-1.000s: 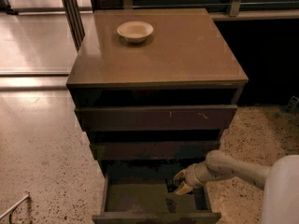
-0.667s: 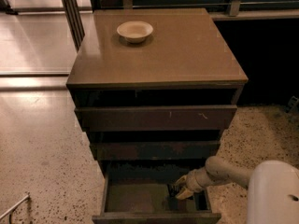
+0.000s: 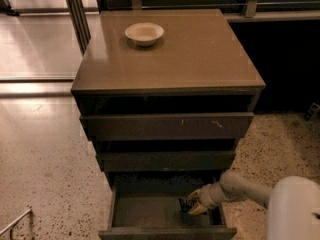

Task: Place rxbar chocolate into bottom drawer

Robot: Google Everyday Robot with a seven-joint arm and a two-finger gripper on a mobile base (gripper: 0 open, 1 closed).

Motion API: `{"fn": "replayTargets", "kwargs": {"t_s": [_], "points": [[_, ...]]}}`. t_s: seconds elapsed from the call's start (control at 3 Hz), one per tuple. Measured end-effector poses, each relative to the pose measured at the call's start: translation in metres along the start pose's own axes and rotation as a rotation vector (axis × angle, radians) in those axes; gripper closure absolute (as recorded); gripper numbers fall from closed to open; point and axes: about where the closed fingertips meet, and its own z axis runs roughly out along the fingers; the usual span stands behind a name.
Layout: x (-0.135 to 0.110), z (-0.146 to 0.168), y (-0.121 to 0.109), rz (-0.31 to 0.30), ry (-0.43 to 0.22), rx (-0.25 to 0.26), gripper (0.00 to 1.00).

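Observation:
The gripper will release the rxbar chocolate on the bottom drawer's inside [image 3: 182,204], halfway between the drawer's back and front panel. The chocolate is now still several centimetres too high to let go and needs to be lowered first.
The bottom drawer [image 3: 150,211] of the dark brown cabinet is pulled out and its tan-brown floor shows. My gripper [image 3: 192,204] reaches in from the right and is still well above the drawer floor, at the drawer's right side. It is shut on the rxbar chocolate [image 3: 184,204], a small black bar that sticks out to the left of the fingertips, several centimetres above the drawer floor. My pale arm [image 3: 240,188] and white body fill the bottom right corner.
A cream round bowl [image 3: 144,33] stands on the cabinet top [image 3: 200,54] at the back left. The two upper drawers [image 3: 165,126] stick out slightly. Speckled floor lies left and right of the cabinet. A dark shelf unit stands behind at the right.
My gripper has moved a little lower and deeper into the bottom drawer with the bar. My white body has come further into view at the bottom right.

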Motion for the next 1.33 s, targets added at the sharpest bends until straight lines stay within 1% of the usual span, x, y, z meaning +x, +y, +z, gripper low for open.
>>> {"fn": "replayTargets", "kwargs": {"t_s": [0.33, 0.67, 1.0, 1.33], "points": [[0.01, 0.015, -0.005, -0.07, -0.02, 0.027, 1.0], [0.019, 0.033, -0.012, -0.116, -0.042, 0.027, 1.0], [0.025, 0.05, -0.021, -0.135, -0.06, 0.017, 1.0], [0.032, 0.064, -0.029, -0.134, -0.078, 0.007, 1.0]]}}
